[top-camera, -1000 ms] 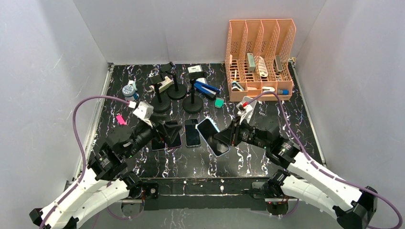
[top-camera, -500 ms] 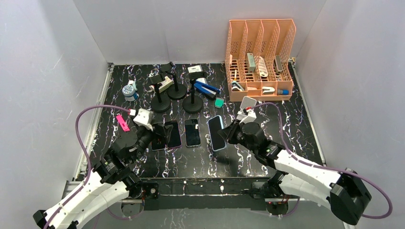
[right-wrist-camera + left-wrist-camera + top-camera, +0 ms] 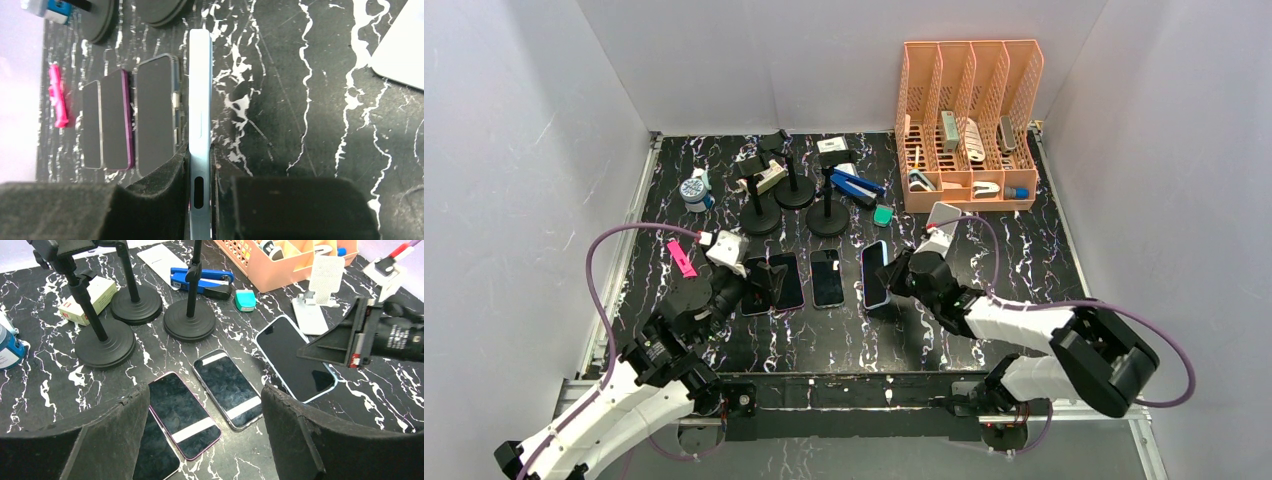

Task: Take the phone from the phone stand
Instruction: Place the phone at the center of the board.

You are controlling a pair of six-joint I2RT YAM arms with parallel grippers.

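Next, my right gripper puts down and lets go of the light-blue phone, now held low over the table, on the black marble table [image 3: 859, 275] [image 3: 206, 113] beside the dark phone.
My right gripper [image 3: 896, 281] is shut on the right long edge of a light-blue phone [image 3: 874, 274]. It holds the phone low over the black marble table, screen up, just right of a row of phones. In the right wrist view the phone [image 3: 200, 100] shows edge-on between my pads [image 3: 165, 195]. In the left wrist view the phone [image 3: 295, 357] is tilted, its left edge lower. The white phone stand [image 3: 944, 214] stands empty behind it and shows in the left wrist view [image 3: 320, 290]. My left gripper [image 3: 759, 285] is open and empty above the left phones.
Three phones lie side by side: a silver one [image 3: 828, 278], a purple one [image 3: 786, 282] and a dark one [image 3: 752, 297]. Three black pole stands [image 3: 827, 215] stand behind them. There is also an orange file rack [image 3: 969, 120], a blue stapler [image 3: 856, 186], a teal item [image 3: 883, 215] and a pink marker [image 3: 679, 256].
My right gripper has moved down with the blue phone, which has turned in line with the row but is still tilted. My left gripper has drawn back slightly.
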